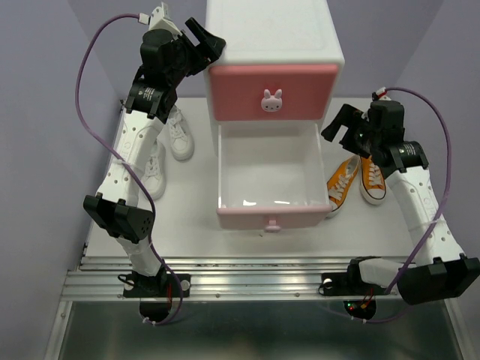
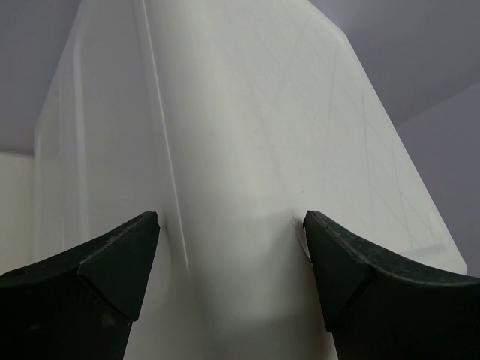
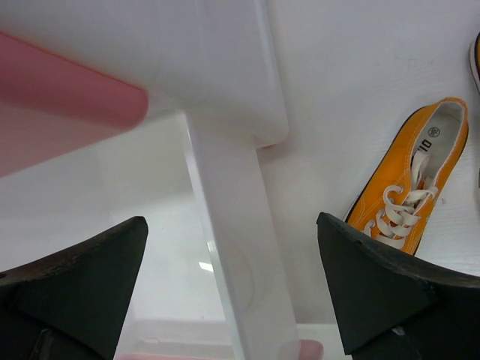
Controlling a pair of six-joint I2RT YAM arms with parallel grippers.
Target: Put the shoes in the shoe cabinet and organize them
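I will close my right gripper on the laced edge [image 1: 349, 177] [image 3: 424, 196] of the orange shoe that is nearest the lower drawer, on the side that faces the other orange shoe.
The shoe cabinet [image 1: 274, 34] stands at the back, its darker pink top drawer [image 1: 271, 81] shut. The paler pink lower drawer [image 1: 271, 218] is pulled out and holds nothing. Two white shoes [image 1: 180, 135] [image 1: 155, 169] lie left of it, partly hidden by my left arm. Two orange shoes [image 1: 343, 182] [image 1: 373, 178] lie to its right. My left gripper [image 1: 202, 41] is open, right up against the cabinet's upper left corner [image 2: 240, 150]. My right gripper [image 1: 341, 124] hangs open over the drawer's right wall [image 3: 240, 285], with an orange shoe [image 3: 412, 191] just beside it.
Purple walls close in the white table [image 1: 397, 112] on the left, back and right. A metal rail [image 1: 247, 281] carrying both arm bases runs along the near edge. The pulled-out drawer reaches almost to that rail.
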